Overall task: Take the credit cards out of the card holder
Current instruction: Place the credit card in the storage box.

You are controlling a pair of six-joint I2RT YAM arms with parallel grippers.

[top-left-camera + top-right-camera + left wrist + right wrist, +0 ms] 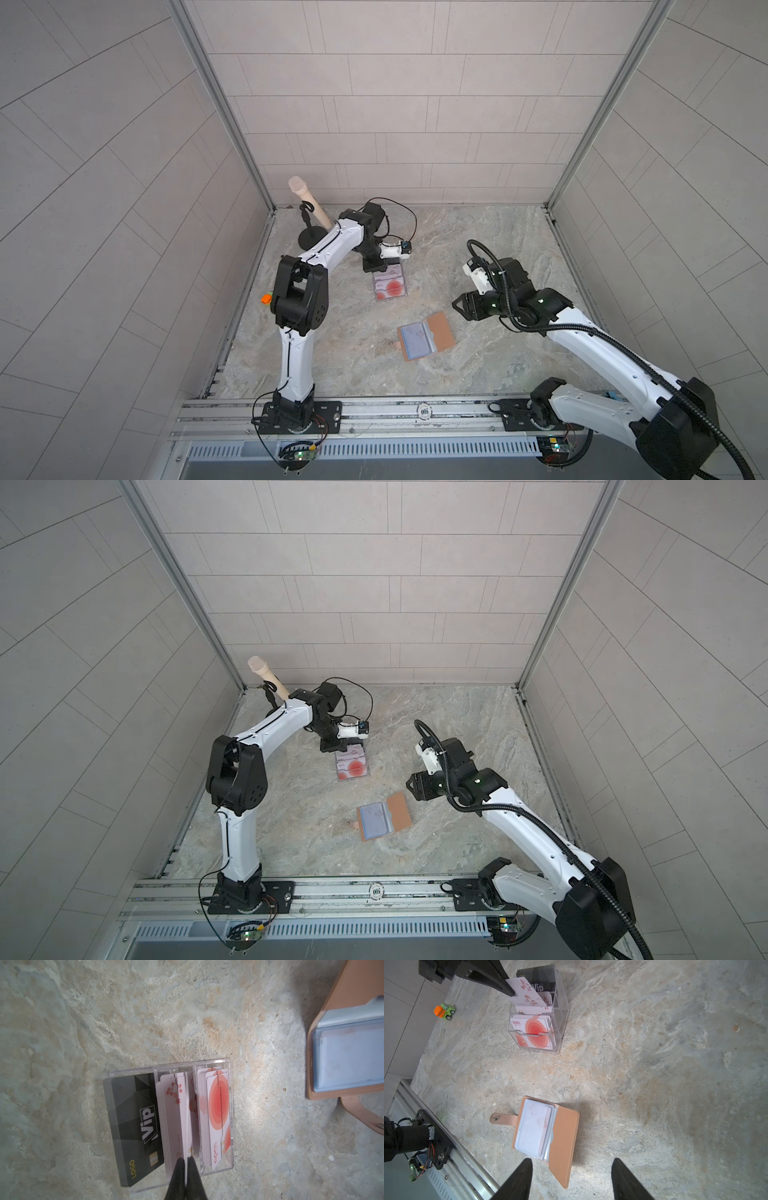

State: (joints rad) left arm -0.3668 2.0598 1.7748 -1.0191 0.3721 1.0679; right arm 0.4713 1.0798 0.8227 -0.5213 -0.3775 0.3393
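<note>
I should let go of the pink blossom card with my left gripper in the middle compartment of the clear acrylic box (389, 274) (186, 1114). The card is now held over that compartment.
The tan card holder (426, 336) lies open on the stone table, a pale card showing in its clear sleeve (533, 1128). Beyond it stands a clear acrylic box (562, 1012) with three compartments of black, blossom and red-circle cards. My left gripper (185, 1160) is shut on a pink blossom card (527, 991), held on edge over the box's middle compartment; whether its lower end is inside I cannot tell. My right gripper (572, 1160) hangs open well above the table, to the right of the card holder (562, 1142), with nothing between its fingers.
A small orange and green toy car (444, 1012) sits by the left wall. A beige microphone-like object on a black stand (305, 199) is in the back left corner. An aluminium rail (374, 411) bearing a round chip (424, 410) runs along the front.
</note>
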